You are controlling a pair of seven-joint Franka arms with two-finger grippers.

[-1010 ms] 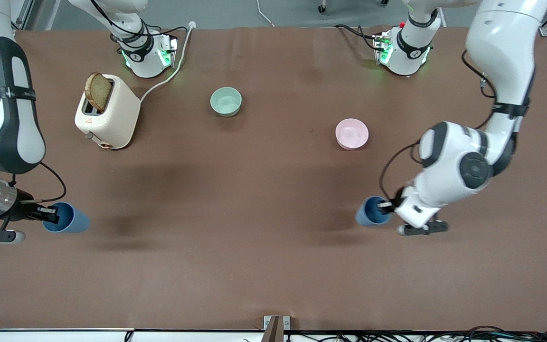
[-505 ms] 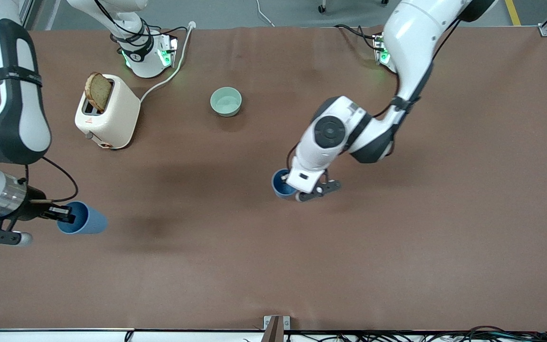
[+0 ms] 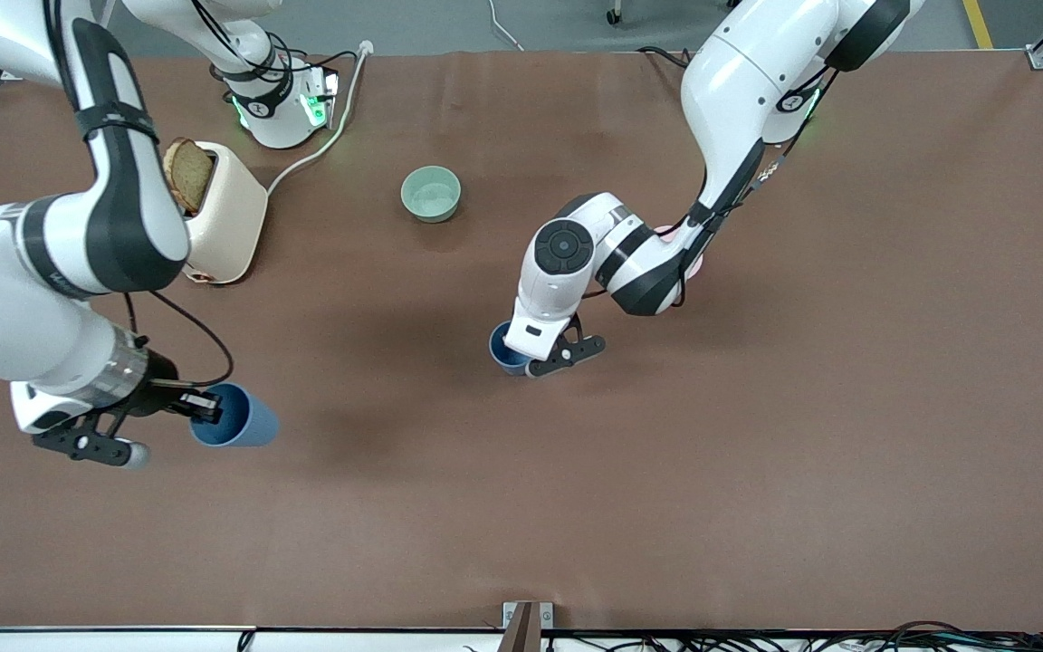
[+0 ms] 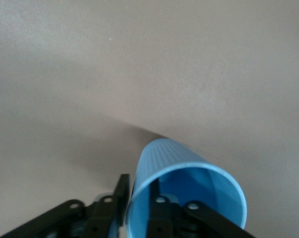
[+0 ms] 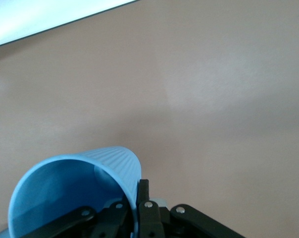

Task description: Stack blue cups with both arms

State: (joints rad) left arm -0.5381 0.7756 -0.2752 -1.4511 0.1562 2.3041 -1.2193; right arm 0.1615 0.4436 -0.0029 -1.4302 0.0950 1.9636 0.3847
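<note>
Next, my right gripper releases its blue cup, now tilted on its side above the table, inside the other blue cup (image 3: 519, 347) that stands on the table by my open left gripper.
Two blue cups show. My left gripper (image 3: 519, 354) is open at the rim of one blue cup (image 3: 503, 349), which stands on the middle of the table, mouth up. In the left wrist view one finger is inside this cup (image 4: 189, 191) and one outside; the gripper (image 4: 139, 203) no longer pinches its wall. My right gripper (image 3: 205, 405) is shut on the rim of the other blue cup (image 3: 241, 419), tilted on its side above the table toward the right arm's end. The right wrist view shows that cup (image 5: 75, 191) pinched by the gripper (image 5: 132, 203).
A pale green bowl (image 3: 431, 193) stands near the robots' bases. A pink bowl (image 3: 696, 263) is mostly hidden under the left arm. A cream toaster (image 3: 223, 222) with a bread slice (image 3: 185, 174) stands at the right arm's end, its cord running to the base.
The left arm has swung its cup from the left arm's end to the table's middle. The right arm has carried its cup toward the middle too.
</note>
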